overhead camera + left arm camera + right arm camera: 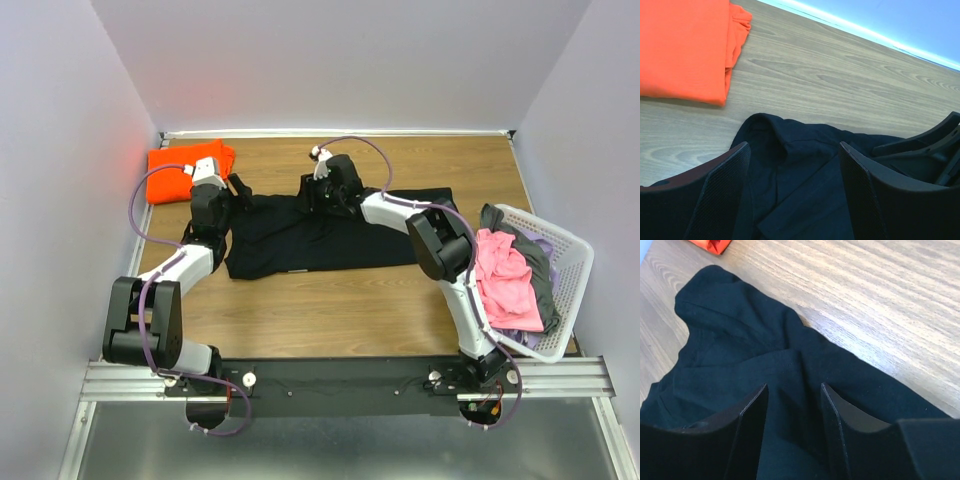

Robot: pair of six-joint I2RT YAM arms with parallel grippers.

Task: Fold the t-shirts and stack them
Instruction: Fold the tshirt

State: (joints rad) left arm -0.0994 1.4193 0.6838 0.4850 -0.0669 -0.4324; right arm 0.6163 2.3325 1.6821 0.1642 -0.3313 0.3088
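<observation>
The black t-shirt is bunched by a raised crease near its back edge, so the robot's right gripper needs to pinch the crease's tip (795,355) and pull it smooth before folding.
A black t-shirt (330,235) lies partly spread on the wooden table. My left gripper (238,196) is open at the shirt's left back corner. In the left wrist view its fingers (730,175) stand wide apart over the rumpled black cloth (805,165). My right gripper (320,195) is open at the shirt's back edge, near the middle. In the right wrist view it (794,387) straddles a raised crease of the black shirt (740,340). A folded orange t-shirt (185,170) lies at the back left and also shows in the left wrist view (682,47).
A white basket (570,250) at the right edge holds pink (505,275), grey and purple clothes. Walls close the table on the left, back and right. Bare wood (330,310) lies in front of the black shirt.
</observation>
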